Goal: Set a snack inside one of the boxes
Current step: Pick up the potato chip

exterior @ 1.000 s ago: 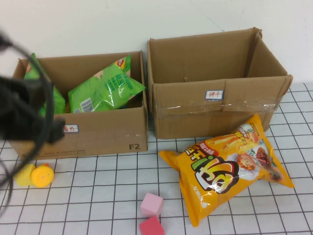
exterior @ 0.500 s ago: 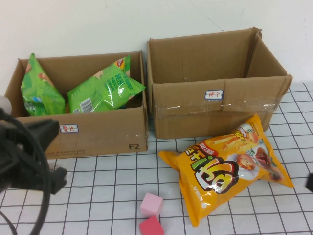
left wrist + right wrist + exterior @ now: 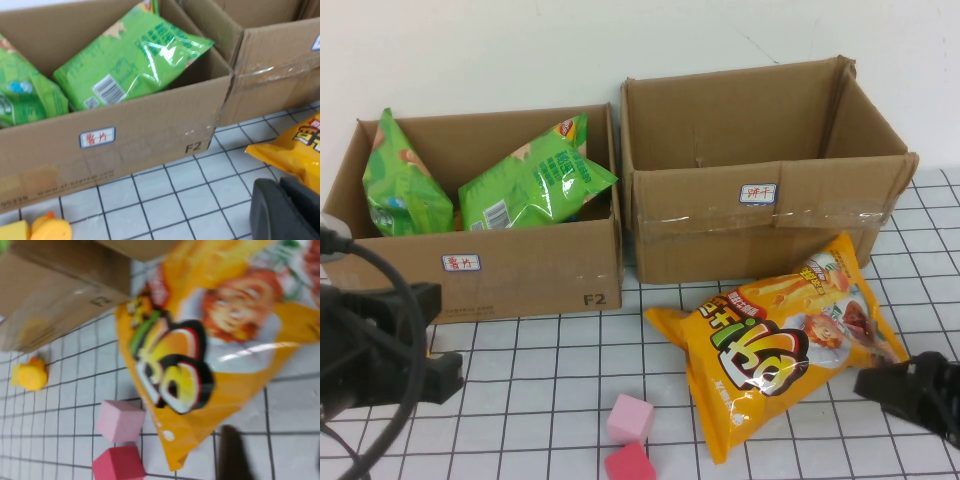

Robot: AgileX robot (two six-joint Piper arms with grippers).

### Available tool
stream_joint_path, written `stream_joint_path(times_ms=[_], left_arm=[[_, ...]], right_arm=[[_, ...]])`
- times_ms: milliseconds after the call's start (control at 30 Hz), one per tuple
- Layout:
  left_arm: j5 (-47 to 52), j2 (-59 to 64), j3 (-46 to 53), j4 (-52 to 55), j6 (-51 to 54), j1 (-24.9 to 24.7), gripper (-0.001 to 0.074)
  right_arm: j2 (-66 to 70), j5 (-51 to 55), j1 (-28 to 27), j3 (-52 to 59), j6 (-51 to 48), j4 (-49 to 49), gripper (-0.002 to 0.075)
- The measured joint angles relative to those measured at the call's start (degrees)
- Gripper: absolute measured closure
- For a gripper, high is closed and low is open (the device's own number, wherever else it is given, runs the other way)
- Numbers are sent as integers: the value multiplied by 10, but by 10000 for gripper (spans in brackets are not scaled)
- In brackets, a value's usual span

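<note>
I should close my right gripper on the orange snack bag's printed meat [image 3: 864, 334] [image 3: 314, 296], near the bag's corner closest to that gripper.
An orange snack bag [image 3: 785, 335] lies flat on the gridded table in front of the empty right cardboard box [image 3: 760, 225]. The left cardboard box [image 3: 520, 270] holds two green snack bags [image 3: 535, 185], [image 3: 405, 185]. My right gripper [image 3: 882, 385] is open and empty, low over the table just off the orange bag's near right corner; in the right wrist view the bag [image 3: 200, 340] lies ahead of the gripper [image 3: 274, 445]. My left gripper [image 3: 438, 372] is shut and empty at the lower left; in its wrist view [image 3: 287, 207] it faces the left box [image 3: 150, 125].
A pink cube [image 3: 630, 417] and a red cube [image 3: 630, 463] sit at the front centre, left of the orange bag. A yellow toy [image 3: 30, 376] lies near the left box's front, hidden behind my left arm in the high view.
My left arm has dropped from in front of the left box to the lower left. My right gripper has come into view at the lower right beside the orange bag.
</note>
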Motion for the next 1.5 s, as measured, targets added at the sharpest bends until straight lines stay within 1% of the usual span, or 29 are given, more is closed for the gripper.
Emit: stream_joint_path(times_ms=[67,100,167,233,533,667,867,1000,1100,1300,1500], left_arm=[[4,0,0,0,-3,0,736],[5,0,0,0,-4,0,736],[5,0,0,-1,-12,0,736],[5,0,0,-2,-15,0,736],[7,0,0,-2,-17,0,736],[10,0,0,-2,-17,0,736],[14,0,0,-2,-17,0,736],[14,0,0,-2,-17,0,736],[14,0,0,-2,-17,0,736],[14,0,0,-2,-17,0,736],[46,0,0,-2,-18,0,736]], right_arm=[[21,-4,0,-1,36,0,287],[29,-10,0,-1,51,1,259],[45,-29,0,-4,86,1,219],[56,-44,0,-10,110,2,203],[76,-48,0,-77,167,5,191],[77,-52,0,-81,214,5,190],[89,-82,0,-81,253,6,190],[116,-80,0,-82,261,6,190],[146,-58,0,-88,261,6,190],[199,-9,0,-136,256,6,190],[209,-31,0,-160,252,6,191]])
